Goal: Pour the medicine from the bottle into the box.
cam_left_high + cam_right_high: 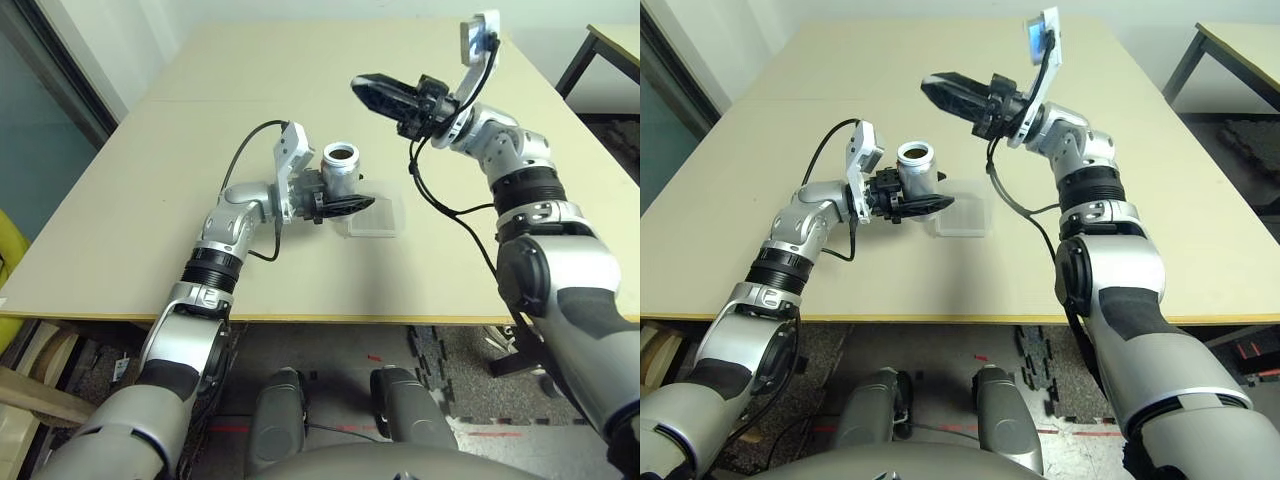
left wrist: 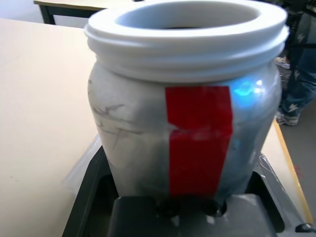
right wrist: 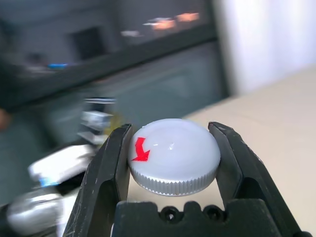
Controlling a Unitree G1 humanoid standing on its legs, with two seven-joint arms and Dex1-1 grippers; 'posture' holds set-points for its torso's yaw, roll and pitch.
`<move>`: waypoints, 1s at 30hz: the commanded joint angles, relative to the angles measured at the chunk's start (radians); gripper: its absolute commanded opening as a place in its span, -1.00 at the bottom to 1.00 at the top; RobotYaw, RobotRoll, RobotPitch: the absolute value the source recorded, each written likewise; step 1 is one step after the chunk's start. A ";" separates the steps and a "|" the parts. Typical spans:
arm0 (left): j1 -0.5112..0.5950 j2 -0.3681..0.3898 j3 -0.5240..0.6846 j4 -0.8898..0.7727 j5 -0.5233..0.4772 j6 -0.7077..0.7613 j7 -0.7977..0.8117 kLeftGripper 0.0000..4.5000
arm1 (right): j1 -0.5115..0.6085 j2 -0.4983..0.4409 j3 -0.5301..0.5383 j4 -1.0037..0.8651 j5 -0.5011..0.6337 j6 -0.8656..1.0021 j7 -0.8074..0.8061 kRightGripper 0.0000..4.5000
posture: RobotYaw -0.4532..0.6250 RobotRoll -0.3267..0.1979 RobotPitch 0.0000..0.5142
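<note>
I should let go of the grey cap, now raised behind the bottle, with my right gripper on the beige table [image 1: 485,190] between the clear box and its arm.
The bottle [image 1: 340,166], white with a red label [image 2: 197,138], stands upright and uncapped a little above the table, with my left gripper [image 1: 345,198] shut on its lower body. The medicine is hidden inside it. Just right of the bottle, the clear box [image 1: 379,219] lies flat on the table, partly under the gripper's fingers. My right gripper [image 1: 376,92] is raised above the table behind and to the right of the bottle, shut on the loose grey cap [image 3: 173,157], which bears a small red arrow.
The beige table [image 1: 130,210] stretches wide around the box, with its front edge close to my body. A second table with dark legs [image 1: 605,45] stands at the back right.
</note>
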 commanded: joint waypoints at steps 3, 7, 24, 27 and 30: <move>0.013 0.019 0.019 0.012 0.015 -0.017 0.035 0.20 | 0.073 -0.038 -0.012 0.002 -0.071 -0.078 -0.266 0.15 | -0.48 0.25 -0.70; 0.004 0.030 0.036 0.035 0.022 -0.033 0.074 0.20 | 0.144 -0.081 0.003 0.004 -0.136 -0.140 -0.425 0.15 | -0.48 0.25 -0.67; -0.034 0.054 0.059 0.147 0.080 -0.100 0.190 0.20 | 0.266 -0.151 -0.042 0.202 -0.203 -0.180 -0.768 0.15 | -0.54 0.25 -0.66; -0.049 0.051 0.057 0.168 0.089 -0.110 0.197 0.20 | 0.262 -0.152 -0.050 0.241 -0.209 -0.193 -0.790 0.15 | -0.54 0.25 -0.69; -0.060 0.050 0.056 0.183 0.097 -0.117 0.200 0.20 | 0.263 -0.149 -0.050 0.263 -0.211 -0.197 -0.798 0.15 | -0.54 0.25 -0.70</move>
